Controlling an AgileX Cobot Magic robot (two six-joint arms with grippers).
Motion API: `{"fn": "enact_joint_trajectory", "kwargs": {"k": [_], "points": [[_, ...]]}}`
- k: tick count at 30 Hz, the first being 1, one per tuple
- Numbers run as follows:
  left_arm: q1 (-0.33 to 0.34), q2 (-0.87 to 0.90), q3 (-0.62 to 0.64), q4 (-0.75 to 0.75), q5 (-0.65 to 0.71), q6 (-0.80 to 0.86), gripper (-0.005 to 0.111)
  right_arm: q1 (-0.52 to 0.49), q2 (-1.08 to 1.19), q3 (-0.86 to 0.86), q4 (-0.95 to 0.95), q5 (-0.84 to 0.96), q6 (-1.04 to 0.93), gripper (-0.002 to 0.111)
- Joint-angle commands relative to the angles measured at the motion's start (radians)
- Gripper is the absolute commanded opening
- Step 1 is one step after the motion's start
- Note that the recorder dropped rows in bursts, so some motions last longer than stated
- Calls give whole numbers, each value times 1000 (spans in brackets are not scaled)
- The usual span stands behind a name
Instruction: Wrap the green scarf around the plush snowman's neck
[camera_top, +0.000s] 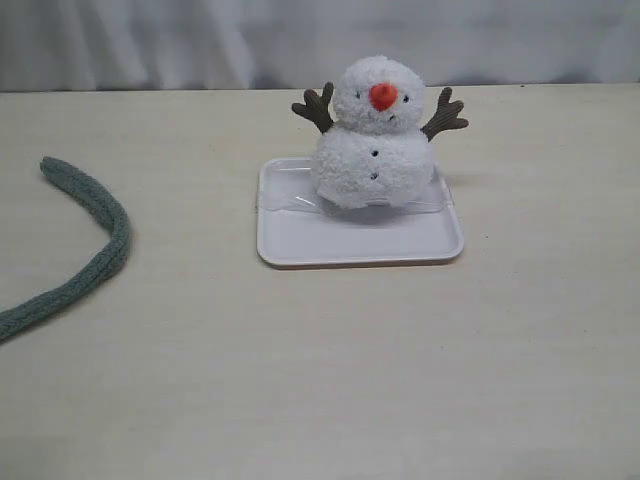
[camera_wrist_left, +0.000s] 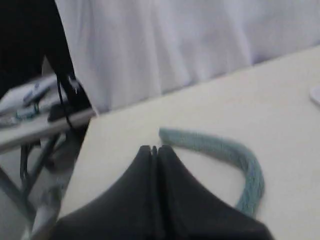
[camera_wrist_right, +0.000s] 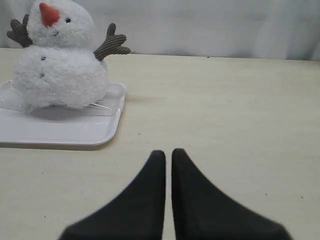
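Observation:
I need to next move my left gripper to the bend in the middle (camera_top: 122, 247) (camera_wrist_left: 256, 182) of the green scarf and close it there.
The plush snowman (camera_top: 375, 145) stands upright at the back of a white tray (camera_top: 330, 245), its neck (camera_top: 352, 128) bare. The green scarf (camera_top: 103, 222) lies curved on the table at the far left, running off the left edge. Neither gripper shows in the exterior view. In the left wrist view my left gripper (camera_wrist_left: 154, 148) is shut with nothing in it, and the end of the scarf (camera_wrist_left: 220, 147) lies on the table just beyond its tips. My right gripper (camera_wrist_right: 168, 152) is shut and empty, over bare table, apart from the snowman (camera_wrist_right: 57, 67) and tray (camera_wrist_right: 55, 132).
A white curtain (camera_top: 200, 40) hangs behind the table's far edge. The left wrist view shows the table's left edge (camera_wrist_left: 82, 160), with a side stand carrying dark cables (camera_wrist_left: 60, 107) beyond it. A clear plastic sheet (camera_wrist_right: 107, 102) lies under the snowman.

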Motion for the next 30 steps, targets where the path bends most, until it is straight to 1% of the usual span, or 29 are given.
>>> {"fn": "enact_joint_trajectory", "kwargs": {"k": [1,3,5,7,9,11,12,13,14,15,18,21,25,27,30], "points": [[-7,5,-6,30,-338,5,0,-9,5,-4,1,3,-8,4],[-7,5,-6,30,-541,1,0,-9,5,-4,1,3,-8,4],[-7,5,-6,30,-770,-38,0,-9,5,-4,1,3,-8,4],[-7,5,-6,32,-916,-89,0,-9,5,-4,1,3,-8,4],[-7,5,-6,49,-997,-153,0,-9,5,-4,1,3,-8,4],[-7,5,-6,83,-1038,-235,0,-9,5,-4,1,3,-8,4],[-7,5,-6,73,-1046,-267,0,-9,5,-4,1,3,-8,4],[-7,5,-6,15,-1029,-308,0,-9,5,-4,1,3,-8,4],[-7,5,-22,-24,-972,-355,0,-9,5,-4,1,3,-8,4],[-7,5,-62,-56,-882,-372,0,-9,5,-4,1,3,-8,4],[-7,94,-229,-63,-596,-372,0,-9,5,-4,1,3,-8,4],[-7,256,-380,-64,-410,-415,0,-9,5,-4,1,3,-8,4],[-7,477,-532,-65,-262,-415,0,-9,5,-4,1,3,-8,4],[-7,602,-589,-39,-250,-411,0,-9,5,-4,1,3,-8,4],[-7,774,-648,-6,-269,-411,7,-9,5,-4,1,3,-8,4]]}}
